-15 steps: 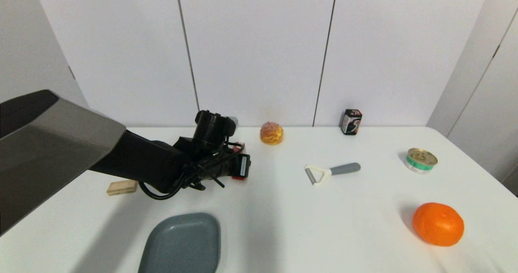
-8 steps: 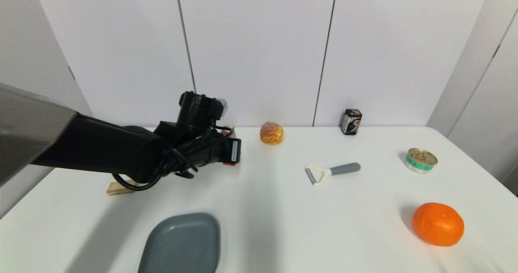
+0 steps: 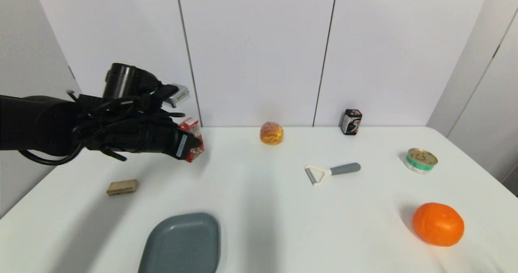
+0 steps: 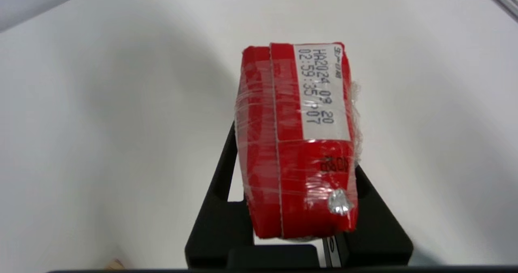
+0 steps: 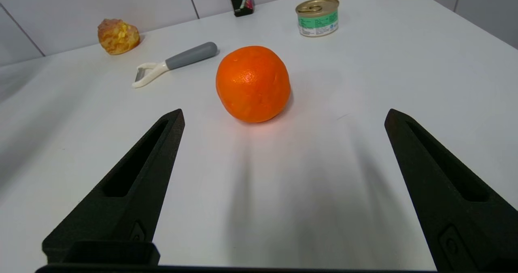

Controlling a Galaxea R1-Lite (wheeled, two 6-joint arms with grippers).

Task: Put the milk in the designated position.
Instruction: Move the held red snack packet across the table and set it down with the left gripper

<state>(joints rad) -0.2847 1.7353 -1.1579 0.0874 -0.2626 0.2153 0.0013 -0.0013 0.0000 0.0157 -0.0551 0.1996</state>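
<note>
Next, my left gripper lets the milk go on the bare table (image 3: 187,199), just behind the far edge of the grey plate.
The milk (image 3: 193,142) is a small red carton, held in the air above the table's far left part. My left gripper (image 3: 190,145) is shut on it. In the left wrist view the milk (image 4: 297,143) fills the middle, its white date strip facing the camera, clamped between the two black fingers (image 4: 220,192). My right gripper (image 5: 283,119) is open low over the table, with nothing between its fingers; it does not show in the head view.
A grey plate (image 3: 182,244) lies at the front left, a small wooden block (image 3: 122,187) to its far left. A pastry (image 3: 271,133), a black box (image 3: 350,122), a peeler (image 3: 332,171), a tin can (image 3: 421,160) and an orange (image 3: 438,223) are spread over the right half.
My left arm has lifted and swung left with the milk in its grip. The wooden block, partly covered before, now shows fully.
</note>
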